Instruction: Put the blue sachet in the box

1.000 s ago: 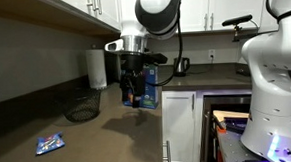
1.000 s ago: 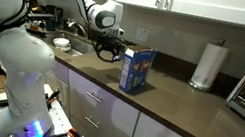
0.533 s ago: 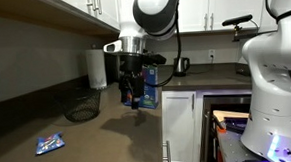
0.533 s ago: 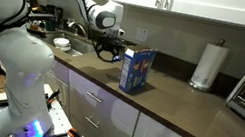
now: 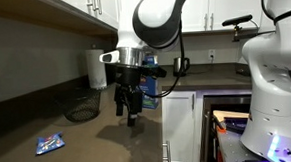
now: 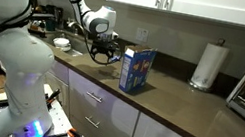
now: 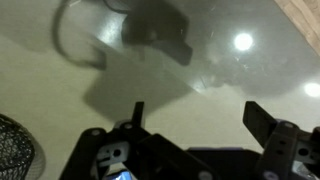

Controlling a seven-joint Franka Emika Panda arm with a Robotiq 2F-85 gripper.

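The blue sachet's edge (image 5: 53,143) on the dark counter is the next place my gripper will go to and close on.
The blue sachet (image 5: 50,144) lies flat on the dark counter near its front corner, far from the gripper. Only a bit of it shows at the bottom edge of the wrist view. The box (image 6: 137,69), a tall blue carton with a red logo, stands upright on the counter; in an exterior view only a part of it (image 5: 151,87) shows behind the arm. My gripper (image 5: 129,113) hangs above the counter beside the box, open and empty. In the wrist view the gripper (image 7: 195,118) has its fingers spread over bare counter.
A black mesh basket (image 5: 83,107) sits by the wall, its rim at the wrist view's edge (image 7: 15,145). A paper towel roll (image 6: 204,65) stands behind it. A sink with dishes (image 6: 63,43) lies past the arm. A white robot body (image 5: 270,74) stands close by.
The gripper has moved away from the box toward the sachet's side of the counter and a little lower. The sachet and the box have not moved.
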